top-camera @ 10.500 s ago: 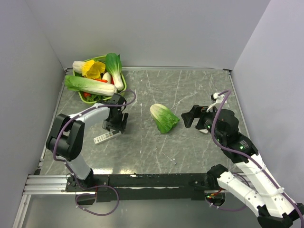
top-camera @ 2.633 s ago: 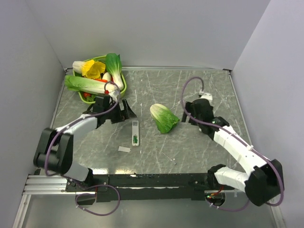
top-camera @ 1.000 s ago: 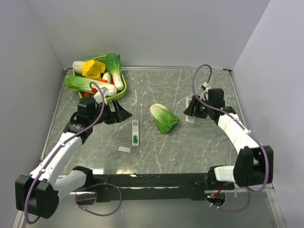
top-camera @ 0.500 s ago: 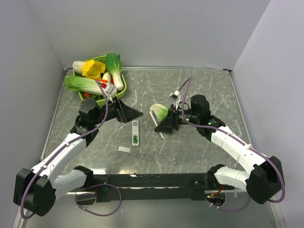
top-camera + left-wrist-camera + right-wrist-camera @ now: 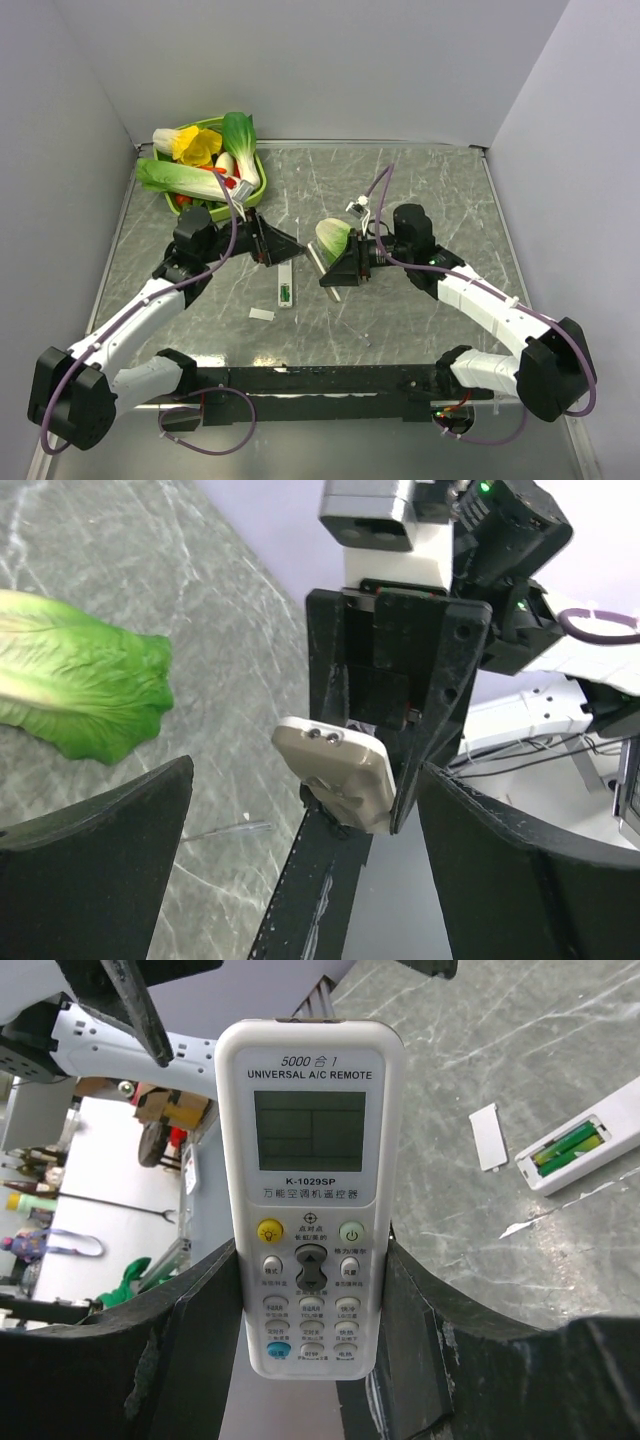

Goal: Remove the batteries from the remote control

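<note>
My right gripper needs to keep hold of the A/C remote's button end until my left gripper has a firm grip on the screen end [image 5: 310, 1130], because the remote is high above the table and only my right gripper holds it.
The slim white remote control [image 5: 285, 280] lies back-up on the table with its compartment open, and green batteries [image 5: 286, 294] show inside. It also shows in the right wrist view [image 5: 590, 1140], with the batteries [image 5: 562, 1148] in it. My right gripper [image 5: 336, 272] is shut on a second, larger white A/C remote [image 5: 311, 1160] and holds it above the table, right of the slim one. My left gripper [image 5: 278, 246] is open and empty. It faces the end of the held remote [image 5: 338, 770] from a short way off, its own fingertips apart in its wrist view [image 5: 305, 780].
A small plain white cover panel [image 5: 262, 314] lies near the slim remote, also seen in the right wrist view [image 5: 488, 1137]. A cabbage [image 5: 335, 237] lies behind my right gripper. A green basket [image 5: 259, 188] of vegetables stands at the back left.
My right gripper has picked up the A/C remote on the right side and carried it leftward as far as the cabbage. My left gripper has swung right toward it. The slim remote has moved right.
</note>
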`<state>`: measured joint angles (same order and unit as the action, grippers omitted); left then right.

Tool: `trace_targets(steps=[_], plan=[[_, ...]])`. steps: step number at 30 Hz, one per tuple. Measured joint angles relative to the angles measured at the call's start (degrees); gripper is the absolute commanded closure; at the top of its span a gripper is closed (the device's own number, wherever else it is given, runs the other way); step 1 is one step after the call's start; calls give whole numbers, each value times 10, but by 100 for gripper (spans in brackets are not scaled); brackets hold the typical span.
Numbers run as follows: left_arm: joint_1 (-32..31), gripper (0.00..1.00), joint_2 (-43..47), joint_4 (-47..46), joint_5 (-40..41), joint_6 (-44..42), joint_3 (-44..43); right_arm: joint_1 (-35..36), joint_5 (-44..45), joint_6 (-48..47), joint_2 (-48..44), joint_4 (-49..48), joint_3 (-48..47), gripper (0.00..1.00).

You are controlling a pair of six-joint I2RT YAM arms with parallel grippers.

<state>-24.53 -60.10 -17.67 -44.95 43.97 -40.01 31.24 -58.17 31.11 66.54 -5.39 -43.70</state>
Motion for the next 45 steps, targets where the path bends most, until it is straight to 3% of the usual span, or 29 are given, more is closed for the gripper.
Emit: trace_targets(steps=[4,7,10,14,16,20,21,26,30,33,36,38,43,45], plan=[[-12,1,0,-37,-3,24,18,0,-8,21,0,-24,7,83],[-24,6,-7,-57,-3,41,27,3,-12,30,3,-41,7,82],[-36,20,-29,-79,-3,62,27,7,-13,40,5,-55,9,79],[-47,60,-52,-102,-7,92,28,10,-9,45,15,-59,12,67],[-49,76,-52,-100,-4,104,28,10,-3,41,20,-60,16,53],[-51,96,-54,-58,18,121,20,11,40,12,20,-35,17,24],[-51,99,-56,-38,23,117,14,11,54,6,20,-23,16,22],[-52,99,-87,71,68,73,-47,16,134,-23,6,74,-3,19],[-52,99,-114,145,110,45,-90,30,218,-46,-14,127,-23,23],[-52,88,-121,184,140,25,-93,39,270,-54,-14,144,-44,25],[-53,70,-126,243,195,3,-108,44,320,-57,-14,162,-48,25],[-53,44,-124,269,236,-2,-113,45,340,-61,-11,173,-48,27],[-39,24,-106,311,310,-2,-113,64,384,-66,21,189,-48,25],[-30,22,-101,325,329,-1,-113,85,403,-78,39,192,-48,24]])
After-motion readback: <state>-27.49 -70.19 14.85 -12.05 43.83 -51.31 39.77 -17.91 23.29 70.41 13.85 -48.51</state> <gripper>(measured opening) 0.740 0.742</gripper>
